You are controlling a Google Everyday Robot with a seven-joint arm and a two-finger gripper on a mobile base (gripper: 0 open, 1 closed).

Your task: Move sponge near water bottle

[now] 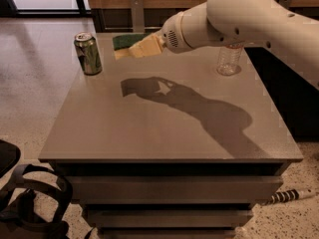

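Observation:
The sponge will leave my gripper on the grey table (129,66), close beside the green drink can.
My gripper (130,47) is shut on the sponge (124,42), dark green on top, and holds it in the air above the far left part of the grey table (164,128). The pale fingers (144,47) clamp its right end. The water bottle (229,59) stands at the far right of the table. Only its clear ribbed lower part shows, because my white arm (239,14) hides its top. The sponge is well to the left of the bottle and close to the green can.
A green drink can (87,53) stands at the far left of the table, just left of the sponge. A dark bag with straps (30,203) lies on the floor at the lower left. A striped cable (289,195) lies at the lower right.

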